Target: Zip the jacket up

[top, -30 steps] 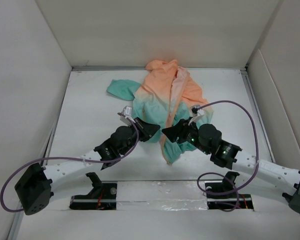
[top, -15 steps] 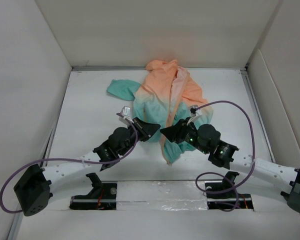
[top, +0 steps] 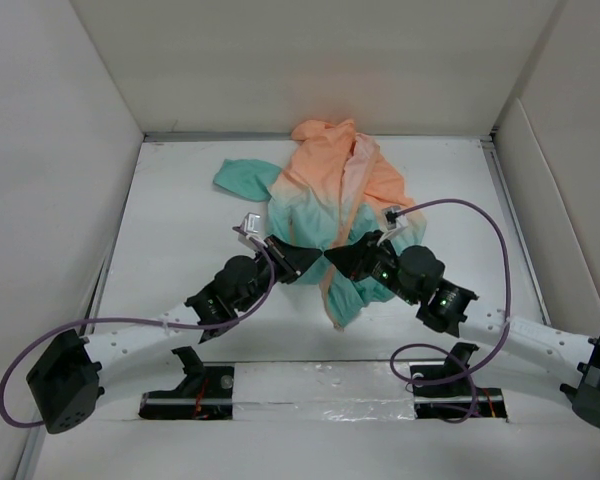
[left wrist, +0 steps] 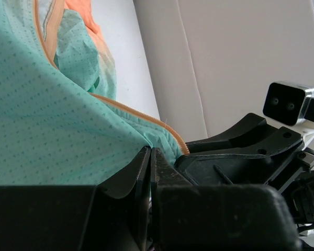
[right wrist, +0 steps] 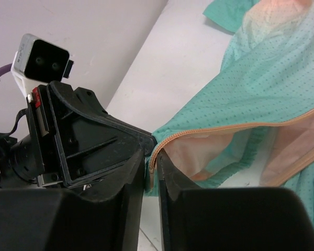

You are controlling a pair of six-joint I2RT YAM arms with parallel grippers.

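I can see my left gripper pinching the teal hem short of the zipper trim's end, so next I regrasp with it closer to that end point(left wrist: 184, 148) while my right gripper holds the hem.
The jacket point(top: 330, 180) lies crumpled at the back middle of the table, peach at the top and teal lower down, with its front open. Its orange zipper trim point(right wrist: 225, 128) runs along a raised teal edge over pale pink lining. My left gripper point(top: 315, 258) is shut on the teal hem point(left wrist: 52, 120), which rises to its tips point(left wrist: 150, 151). My right gripper point(top: 330, 258) meets it tip to tip. In the right wrist view its jaws point(right wrist: 150, 157) stand very close, with the end of the zipper trim pinched between them. The left gripper's fingers point(right wrist: 94, 141) sit just beside.
White walls enclose the table on the left, back and right. A teal sleeve point(top: 242, 178) spreads out to the back left. Purple cables point(top: 480, 225) loop over both arms. A foil strip point(top: 320, 385) lies between the arm bases at the near edge.
My right gripper has stayed almost in place, its tips close by the left gripper's, and its jaws have narrowed onto the zipper edge. The left gripper has stayed shut and barely moved.
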